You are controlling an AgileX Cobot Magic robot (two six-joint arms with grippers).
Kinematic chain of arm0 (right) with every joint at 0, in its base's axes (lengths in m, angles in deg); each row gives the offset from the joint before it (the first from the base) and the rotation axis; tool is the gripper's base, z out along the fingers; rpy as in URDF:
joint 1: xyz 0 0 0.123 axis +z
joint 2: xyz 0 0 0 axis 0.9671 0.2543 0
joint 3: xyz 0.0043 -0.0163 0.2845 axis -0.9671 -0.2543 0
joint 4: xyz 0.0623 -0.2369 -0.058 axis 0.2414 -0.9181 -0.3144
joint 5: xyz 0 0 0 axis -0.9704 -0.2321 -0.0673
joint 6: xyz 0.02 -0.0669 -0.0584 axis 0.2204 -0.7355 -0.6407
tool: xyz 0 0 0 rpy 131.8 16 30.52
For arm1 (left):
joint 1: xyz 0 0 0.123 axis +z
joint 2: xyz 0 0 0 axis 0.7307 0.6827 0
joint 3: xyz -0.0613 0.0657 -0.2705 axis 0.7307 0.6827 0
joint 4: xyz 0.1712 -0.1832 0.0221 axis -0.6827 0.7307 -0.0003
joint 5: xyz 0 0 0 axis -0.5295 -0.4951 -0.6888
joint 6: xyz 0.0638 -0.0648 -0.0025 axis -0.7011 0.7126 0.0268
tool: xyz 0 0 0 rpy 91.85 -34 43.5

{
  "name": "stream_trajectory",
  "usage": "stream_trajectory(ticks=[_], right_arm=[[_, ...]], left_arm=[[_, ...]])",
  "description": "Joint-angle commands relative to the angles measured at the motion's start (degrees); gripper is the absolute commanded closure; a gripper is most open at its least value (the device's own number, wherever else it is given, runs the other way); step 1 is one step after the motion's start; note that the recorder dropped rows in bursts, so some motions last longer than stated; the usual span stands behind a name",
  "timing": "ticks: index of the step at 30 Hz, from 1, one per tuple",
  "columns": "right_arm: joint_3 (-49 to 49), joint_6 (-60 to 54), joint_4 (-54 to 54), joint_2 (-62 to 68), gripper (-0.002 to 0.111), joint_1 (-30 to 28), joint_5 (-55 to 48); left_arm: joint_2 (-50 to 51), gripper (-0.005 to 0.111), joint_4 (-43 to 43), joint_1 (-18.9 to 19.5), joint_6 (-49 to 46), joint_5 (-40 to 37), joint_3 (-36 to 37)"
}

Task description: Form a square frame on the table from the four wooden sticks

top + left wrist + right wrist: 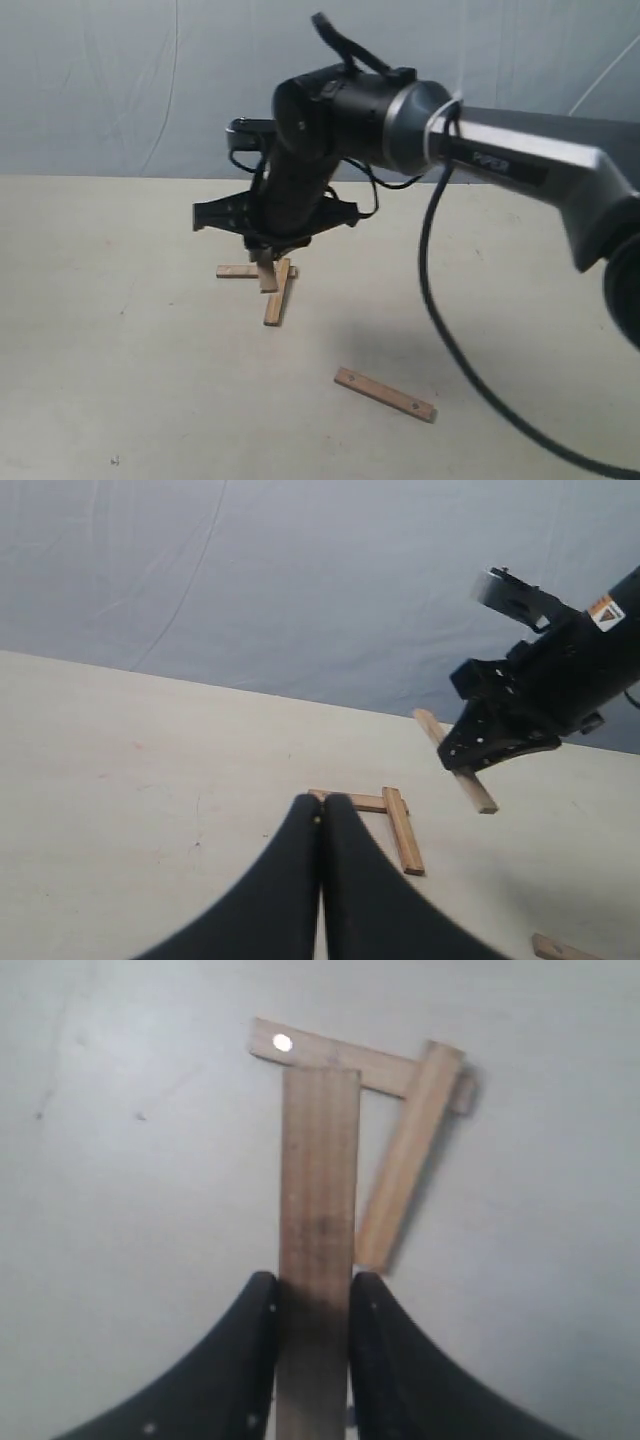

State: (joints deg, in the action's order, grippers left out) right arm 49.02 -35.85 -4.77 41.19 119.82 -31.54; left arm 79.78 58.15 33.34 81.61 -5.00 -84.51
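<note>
My right gripper is to release the wooden stick that it has, and will do so over the cross stick's uncovered end (223,298) (238,1120), facing the slanted stick.
My right gripper (266,254) reaches across the table (120,380) and is shut on one wooden stick (318,1180), holding it near its middle a little above the surface. One end hangs over two sticks lying as an L. One is a cross stick (340,1056) with a hole near its end. The other, a slanted stick (408,1160), rests over the cross stick's far end. A fourth stick (385,394), with small holes, lies apart toward the front right. In the left wrist view my left gripper (321,810) is shut and empty, short of the L (403,830).
A blue-grey fabric backdrop (120,80) hangs behind the table. A black cable (440,320) loops down from the right arm (520,160) over the table's right side. My left arm is out of the exterior view.
</note>
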Motion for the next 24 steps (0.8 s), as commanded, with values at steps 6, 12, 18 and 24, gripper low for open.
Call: stream_trajectory(ticks=[6,12,18,24], right_arm=[[17.46,14.87,-6.29,14.48,0.108,4.11,-1.62],[24.44,17.55,-6.9,21.11,0.108,4.11,-2.13],[27.11,19.16,-9.67,24.22,0.108,4.11,-3.27],[27.11,19.67,-10.79,24.59,0.108,4.11,-3.32]], left_arm=[[-0.37,0.107,0.54,-0.21,-0.09,-0.31,0.12],[-0.37,0.107,0.76,-0.21,0.01,-0.28,0.12],[-0.37,0.107,0.88,-0.21,0.01,-0.28,0.12],[-0.37,0.107,0.88,-0.21,0.01,-0.28,0.12]])
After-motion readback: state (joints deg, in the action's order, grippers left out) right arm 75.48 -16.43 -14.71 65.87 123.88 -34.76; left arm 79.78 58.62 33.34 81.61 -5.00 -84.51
